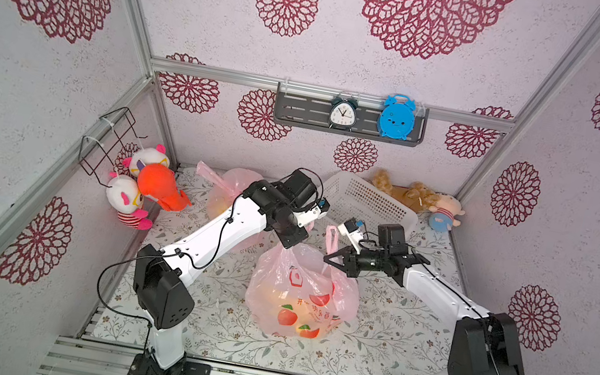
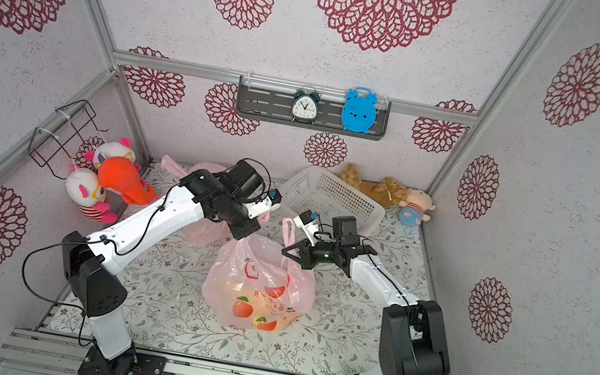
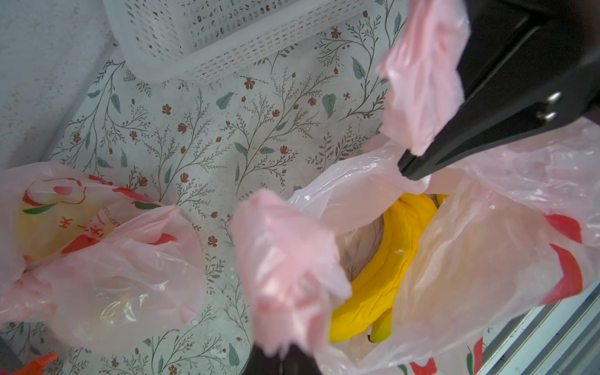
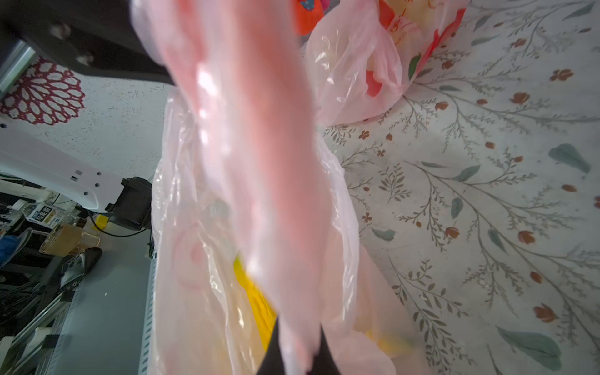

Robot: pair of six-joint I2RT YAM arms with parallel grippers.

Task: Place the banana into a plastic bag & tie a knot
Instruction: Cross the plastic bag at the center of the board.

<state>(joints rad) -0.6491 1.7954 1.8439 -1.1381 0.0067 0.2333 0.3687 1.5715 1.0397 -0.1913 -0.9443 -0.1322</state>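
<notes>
Only a short loop of the bag's handle sticks out past my left gripper's fingers. Next, my left gripper opens and pinches the handle's base lower down (image 1: 291, 254) before it ties the knot.
A pink plastic bag (image 1: 302, 293) (image 2: 256, 285) with fruit print stands mid-table, its mouth pulled up. The yellow banana (image 3: 389, 259) (image 4: 256, 298) lies inside it. My left gripper (image 1: 295, 242) (image 2: 245, 234) (image 3: 282, 357) is shut on one bunched handle (image 3: 285, 259) at the bag's far left side. Above the bag's far right side, my right gripper (image 1: 325, 259) (image 2: 284, 250) (image 4: 300, 354) is shut on the other handle (image 1: 331, 238) (image 4: 259, 146), whose loop sticks up past the fingertips. In the left wrist view the right gripper (image 3: 406, 168) pinches that handle (image 3: 422, 74).
A second pink bag (image 1: 230, 193) (image 3: 97, 259) lies behind the left arm. A white perforated basket (image 1: 366, 204) (image 3: 227, 39) stands upright at the back. Plush toys sit at the left wall (image 1: 153, 183) and in the back right corner (image 1: 443, 214).
</notes>
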